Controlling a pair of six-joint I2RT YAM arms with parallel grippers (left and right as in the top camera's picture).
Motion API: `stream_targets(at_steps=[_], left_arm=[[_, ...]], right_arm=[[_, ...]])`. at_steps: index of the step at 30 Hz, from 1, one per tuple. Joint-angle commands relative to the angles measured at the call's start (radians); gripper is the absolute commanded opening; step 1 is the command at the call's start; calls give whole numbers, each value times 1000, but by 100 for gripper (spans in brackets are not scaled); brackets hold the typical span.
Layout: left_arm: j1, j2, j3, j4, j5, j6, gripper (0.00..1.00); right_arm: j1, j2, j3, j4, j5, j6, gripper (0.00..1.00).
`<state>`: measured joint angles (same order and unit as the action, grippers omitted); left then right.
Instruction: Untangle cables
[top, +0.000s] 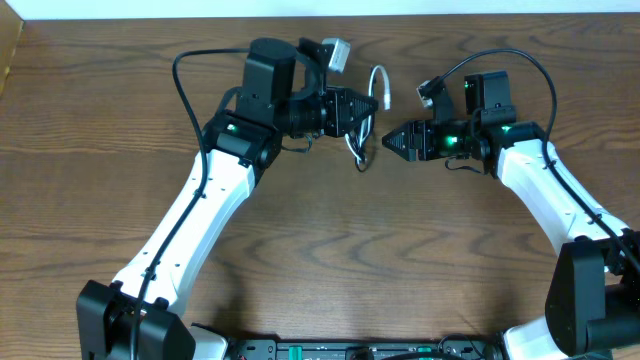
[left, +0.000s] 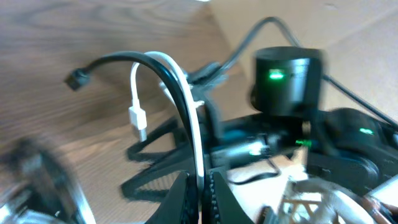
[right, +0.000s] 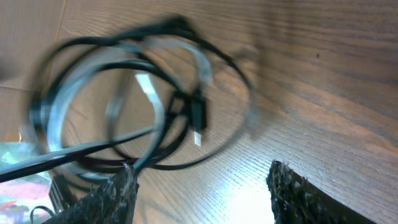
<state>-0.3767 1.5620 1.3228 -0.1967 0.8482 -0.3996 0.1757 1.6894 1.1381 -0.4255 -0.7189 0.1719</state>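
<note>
The left gripper is pinching the white and black cables together, so next the right gripper grabs the hanging loops (top: 358, 150) before the left gripper takes the black cable by itself.
My left gripper (top: 368, 108) is shut on the tangled cables and holds them above the wooden table. In the left wrist view the white cable (left: 186, 93) runs between the closed fingers (left: 202, 180), with the black cable (left: 112, 59) arching beside it. From overhead, the white cable (top: 381, 85) loops up beyond the fingertips and the black cable (top: 360, 155) hangs below. My right gripper (top: 392, 141) faces the bundle from the right, open and empty. In the right wrist view its fingers (right: 202, 186) stand wide apart, with blurred loops of black cable (right: 211, 149) and white cable (right: 68, 93) just ahead.
The wooden table (top: 330, 260) fills the view. Thick black arm wires (top: 500, 55) arch over the left arm (top: 185, 75) and the right arm. The table's back edge runs along the top, with a pale strip at the far left (top: 8, 50).
</note>
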Motion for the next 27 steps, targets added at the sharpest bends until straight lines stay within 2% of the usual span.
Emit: stream_targets(at_steps=[1,10,16,21,24,27], left_arm=[[0,-16,8,43,141,2,7],[1,-16,8,109,146,-25,8],[-5,-16,7,71,-71,-121,7],[-9,-16,7,43,-233,-268,8],[-9,-16,7,45,-266,-336,8],[-9,-16,7,44,-266,-347,7]], right_arm=[[12,-11,12,1,-13,14,63],[13,-11,12,3,-11,14,62],[-5,-11,12,-29,63,10,62],[-13,-11,12,-42,-61,-149,62],[-8,-11,12,-46,-104,-208,60],[2,-11,12,-51,-139,-265,56]])
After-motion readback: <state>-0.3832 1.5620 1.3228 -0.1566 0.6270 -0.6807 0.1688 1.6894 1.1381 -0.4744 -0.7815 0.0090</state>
